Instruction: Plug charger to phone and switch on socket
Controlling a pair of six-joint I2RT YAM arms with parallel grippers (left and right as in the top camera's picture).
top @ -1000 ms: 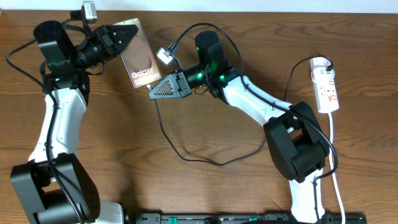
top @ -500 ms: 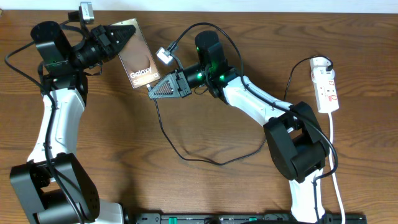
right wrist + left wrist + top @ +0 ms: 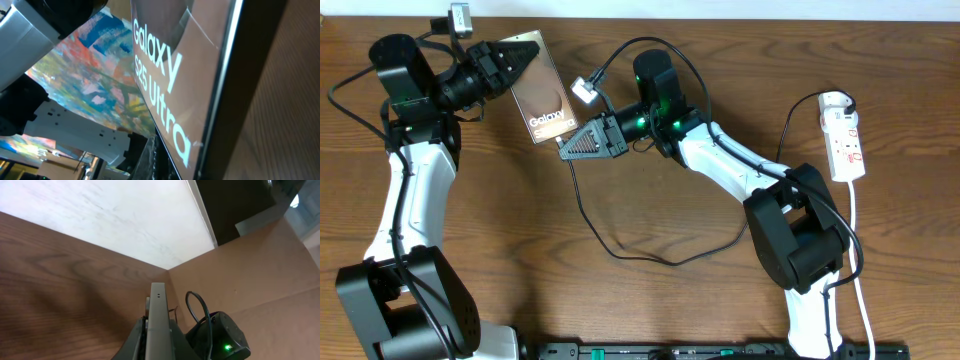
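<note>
The bare table [image 3: 687,168] is between the phone and the socket. Next, I set the charger's connector down there with my right gripper.
The phone [image 3: 548,92] is held off the table by its upper left edge, with my left gripper [image 3: 520,56] shut on it. In the left wrist view I see the phone [image 3: 158,312] edge-on between the jaws of that gripper [image 3: 158,347]. My right gripper [image 3: 566,150] is shut and its tip sits at the phone's lower edge. The charger [image 3: 650,259] runs in a loop across the table up to that tip; its connector is visible there. The middle of the right wrist view is taken up by the phone [image 3: 185,60] face just above the right gripper [image 3: 172,165]. The socket [image 3: 844,135] lies at the far right.
The socket's white cord [image 3: 861,260] runs down the right edge toward the front. A black plug [image 3: 842,101] sits in the socket's far end. A black rail [image 3: 720,350] lines the front edge. The right arm's base [image 3: 800,245] stands at the right front.
The left gripper has shifted the phone very slightly left since a second ago, and has held almost still for the last half second. The right arm has not moved.
</note>
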